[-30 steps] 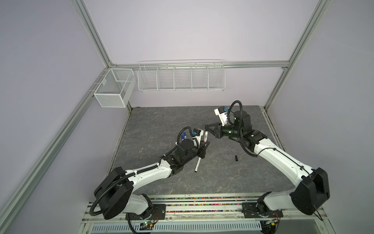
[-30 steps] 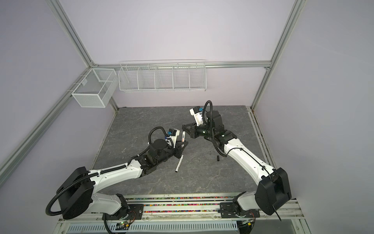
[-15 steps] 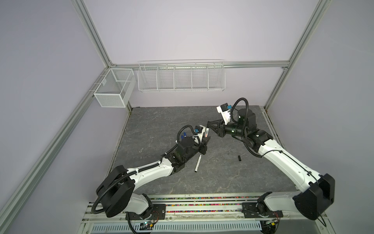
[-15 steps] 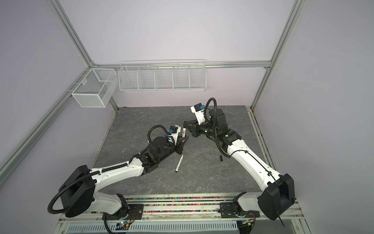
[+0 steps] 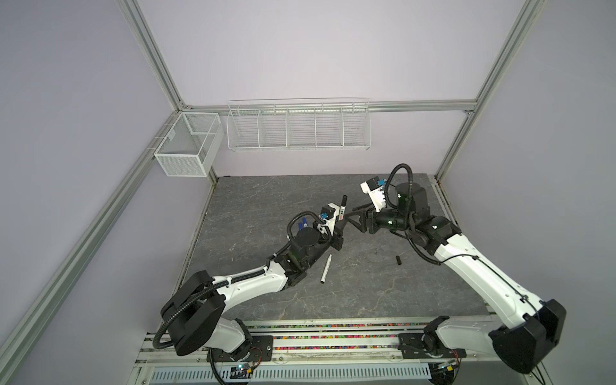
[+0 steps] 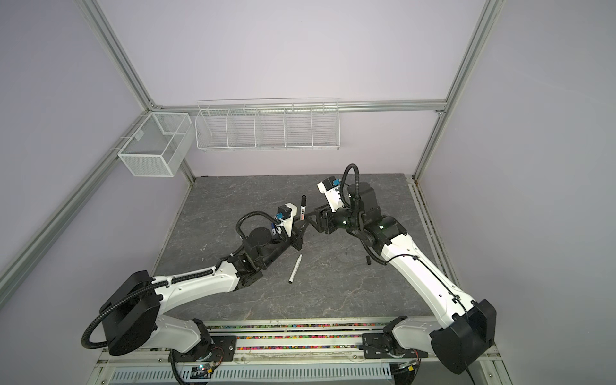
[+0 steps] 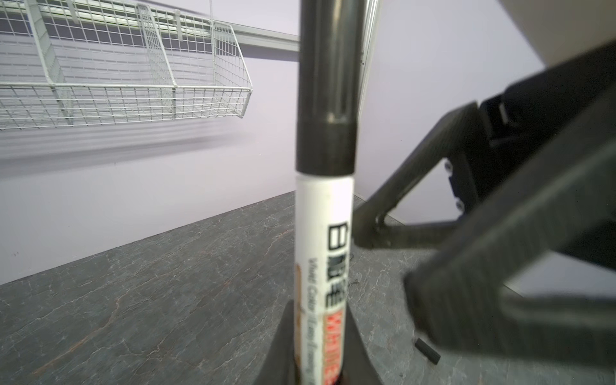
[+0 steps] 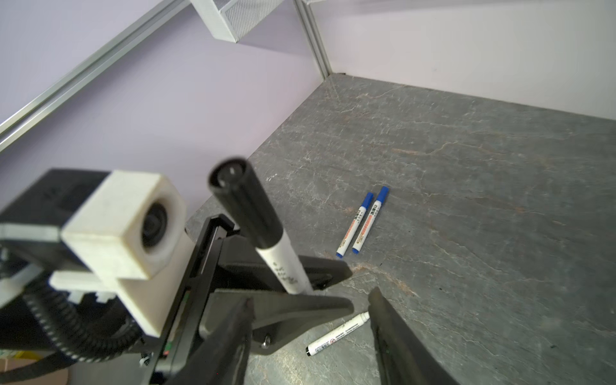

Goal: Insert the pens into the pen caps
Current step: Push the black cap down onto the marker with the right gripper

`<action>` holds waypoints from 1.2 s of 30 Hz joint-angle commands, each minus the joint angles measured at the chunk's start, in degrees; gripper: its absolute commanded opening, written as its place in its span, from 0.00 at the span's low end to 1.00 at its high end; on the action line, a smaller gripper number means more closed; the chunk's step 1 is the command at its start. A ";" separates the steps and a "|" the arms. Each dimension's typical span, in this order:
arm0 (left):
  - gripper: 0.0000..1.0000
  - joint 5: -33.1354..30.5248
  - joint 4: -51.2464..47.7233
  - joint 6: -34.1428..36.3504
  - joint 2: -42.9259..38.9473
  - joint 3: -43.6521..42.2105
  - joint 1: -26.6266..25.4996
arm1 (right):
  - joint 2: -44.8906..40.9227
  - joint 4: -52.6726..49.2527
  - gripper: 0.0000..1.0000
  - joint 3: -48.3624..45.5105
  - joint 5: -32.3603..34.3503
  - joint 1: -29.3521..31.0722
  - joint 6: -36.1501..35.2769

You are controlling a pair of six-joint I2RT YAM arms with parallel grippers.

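Observation:
The robot's left gripper holds the pen by its lower end, so next the right gripper grasps the black pen cap (image 5: pixel 344 200) while the left gripper takes a new, higher grip.
My left gripper (image 5: pixel 338 230) (image 7: pixel 321 366) is shut on a white pen (image 5: pixel 341 215) (image 6: pixel 302 213) (image 7: pixel 323 266) that stands upright. A black pen cap (image 5: pixel 344 200) (image 7: pixel 326 83) (image 8: pixel 246 206) sits on its top end. My right gripper (image 5: pixel 355 215) (image 6: pixel 308 220) (image 8: pixel 310 300) is open just right of that pen, with nothing between its fingers. An uncapped pen (image 5: pixel 326 268) (image 6: pixel 295 268) (image 8: pixel 338 334) lies flat on the mat in front of the left gripper. A loose black pen cap (image 5: pixel 398 259) (image 6: pixel 368 260) (image 7: pixel 427 350) lies to the right.
Two pens with blue caps (image 8: pixel 355 230) (image 8: pixel 370 224) lie side by side beyond the left arm, mostly hidden in both top views. A long wire basket (image 5: pixel 298 128) hangs on the back wall and a small mesh basket (image 5: pixel 188 146) on the left wall. Frame posts edge the grey mat (image 5: pixel 266 200).
My right gripper has opened and let go of the black cap, which now sits on the pen held by the left gripper. The right gripper has moved slightly to the right, beside the pen.

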 commanded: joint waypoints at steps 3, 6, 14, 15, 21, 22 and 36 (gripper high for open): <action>0.00 -1.15 2.63 3.34 0.21 -1.58 -2.18 | -1.81 2.28 0.60 1.91 2.24 -0.65 -0.86; 0.00 -1.26 2.28 2.98 0.07 -2.21 -2.73 | -1.25 3.43 0.60 3.83 1.56 -0.60 -0.62; 0.00 -2.15 2.25 1.55 0.10 -3.56 -3.81 | 2.72 5.24 0.55 7.32 -3.99 -0.13 2.29; 0.00 -2.41 2.36 1.48 0.07 -3.62 -3.79 | 3.01 5.41 0.54 7.03 -4.00 -0.02 2.65; 0.00 -3.16 3.37 1.97 0.15 -3.80 -3.78 | 3.59 5.38 0.50 4.92 -3.61 0.72 3.90; 0.00 -3.02 3.20 2.06 0.20 -3.80 -3.79 | 3.26 5.57 0.50 4.59 -3.12 0.77 3.76; 0.00 -1.85 2.13 0.39 1.17 -3.71 -3.80 | 4.43 3.69 0.31 5.59 -6.05 1.12 3.31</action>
